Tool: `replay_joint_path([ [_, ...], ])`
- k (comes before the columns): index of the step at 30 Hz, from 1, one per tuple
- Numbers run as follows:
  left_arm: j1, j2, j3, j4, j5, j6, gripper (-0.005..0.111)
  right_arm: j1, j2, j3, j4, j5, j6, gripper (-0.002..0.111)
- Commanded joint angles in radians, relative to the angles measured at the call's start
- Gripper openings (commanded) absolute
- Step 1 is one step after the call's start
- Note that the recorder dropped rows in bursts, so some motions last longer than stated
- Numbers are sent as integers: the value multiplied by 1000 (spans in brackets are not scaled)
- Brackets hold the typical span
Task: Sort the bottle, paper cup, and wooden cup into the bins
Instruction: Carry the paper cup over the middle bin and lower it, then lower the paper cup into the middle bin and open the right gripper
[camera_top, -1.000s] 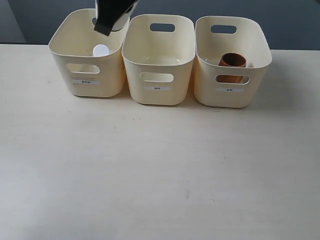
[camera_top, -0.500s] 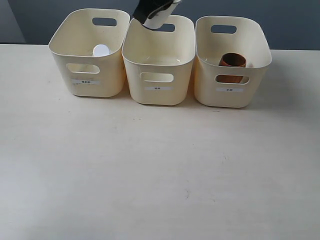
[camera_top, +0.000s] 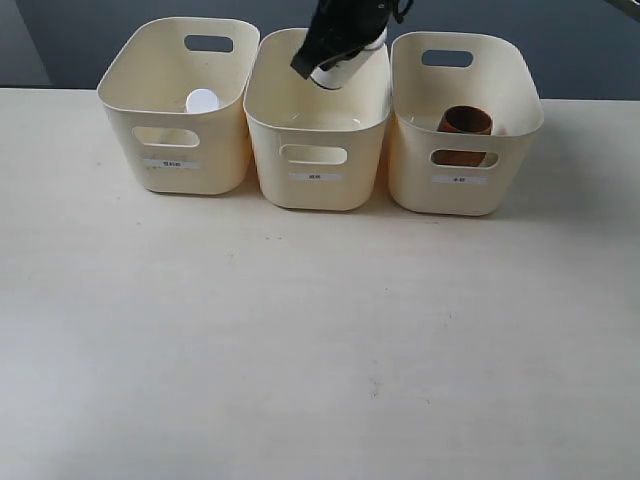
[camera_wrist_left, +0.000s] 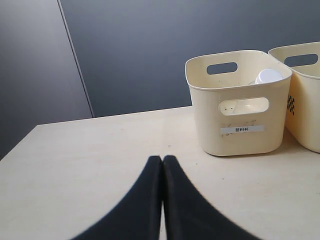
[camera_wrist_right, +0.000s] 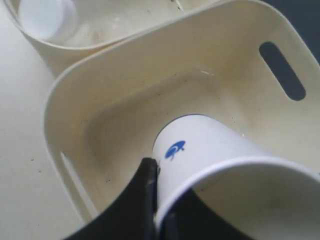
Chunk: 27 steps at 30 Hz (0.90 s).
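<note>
My right gripper needs to let go of the white paper cup inside the middle cream bin, upright just behind the bin's front handle hole (camera_top: 317, 134) (camera_wrist_right: 152, 154). The cup now hangs tilted above that bin's floor.
My right gripper (camera_top: 336, 57) is shut on the white paper cup (camera_top: 341, 71), pinching its rim, and holds it tilted over the middle one of the three cream bins (camera_top: 315, 190). From the wrist, the paper cup (camera_wrist_right: 200, 145) with its blue logo hangs above that bin's floor (camera_wrist_right: 125, 120), one finger (camera_wrist_right: 149, 170) outside the wall. The bottle's white cap (camera_top: 203, 101) shows in the left bin (camera_top: 175, 180). The brown wooden cup (camera_top: 465, 122) stands in the right bin (camera_top: 465, 195). My left gripper (camera_wrist_left: 162, 159) is shut and holds nothing, above the table short of the left bin (camera_wrist_left: 240, 142).
The bins stand side by side along the far edge of the pale table (camera_top: 320, 340). A dark wall (camera_wrist_left: 150, 50) rises behind them. The left wrist view also shows the bottle cap (camera_wrist_left: 269, 76) and part of the middle bin (camera_wrist_left: 307, 120).
My right gripper has carried the paper cup rightward, from above the left bin to above the middle bin, and lower. The bottle and wooden cup have not moved.
</note>
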Motion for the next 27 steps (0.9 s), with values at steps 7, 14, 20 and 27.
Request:
replay_joint_path([
  [7, 0, -5, 2, 0, -7, -1, 0, -60, 88, 5, 72, -63, -64, -1],
  [14, 0, -5, 2, 0, -7, -1, 0, -60, 127, 5, 63, -80, -126, -1],
  [20, 0, -5, 2, 0, -7, -1, 0, -60, 158, -1, 108, -91, -205, -1],
  [27, 0, -5, 2, 0, -7, -1, 0, -60, 212, -24, 108, -88, -245, -1],
])
